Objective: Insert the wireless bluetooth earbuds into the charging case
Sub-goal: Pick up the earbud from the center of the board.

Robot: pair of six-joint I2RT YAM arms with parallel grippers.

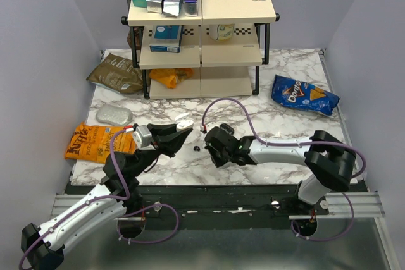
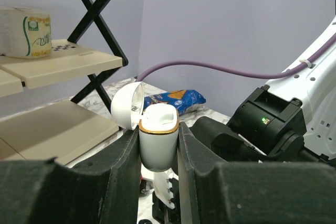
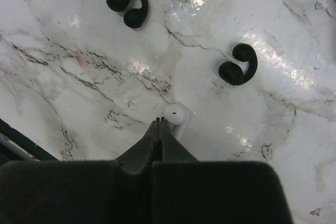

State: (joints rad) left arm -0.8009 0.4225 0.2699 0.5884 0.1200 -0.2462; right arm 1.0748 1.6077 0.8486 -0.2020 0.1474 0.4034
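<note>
I will open my right gripper's shut fingers, since the white earbud is outside them, then move over and pinch the earbud's round head (image 3: 176, 113) before lifting.
My left gripper (image 1: 179, 132) is shut on the white charging case (image 2: 158, 137), which has a gold rim. It holds the case upright above the table with the lid (image 2: 126, 106) open. My right gripper (image 3: 159, 122) is shut and empty, low over the marble. A white stemmed earbud (image 3: 176, 114) lies on the table touching the right side of its tips. Two tiny black curled buds (image 3: 128, 4) (image 3: 239, 65) lie on the marble beyond the tips. One small dark speck (image 1: 196, 149) shows between the grippers in the top view.
A wooden shelf rack (image 1: 201, 36) with boxes stands at the back centre. A blue Doritos bag (image 1: 305, 95) lies at the right. An orange chip bag (image 1: 95, 140), a silver pouch (image 1: 114, 116) and a brown bag (image 1: 115, 73) lie at the left.
</note>
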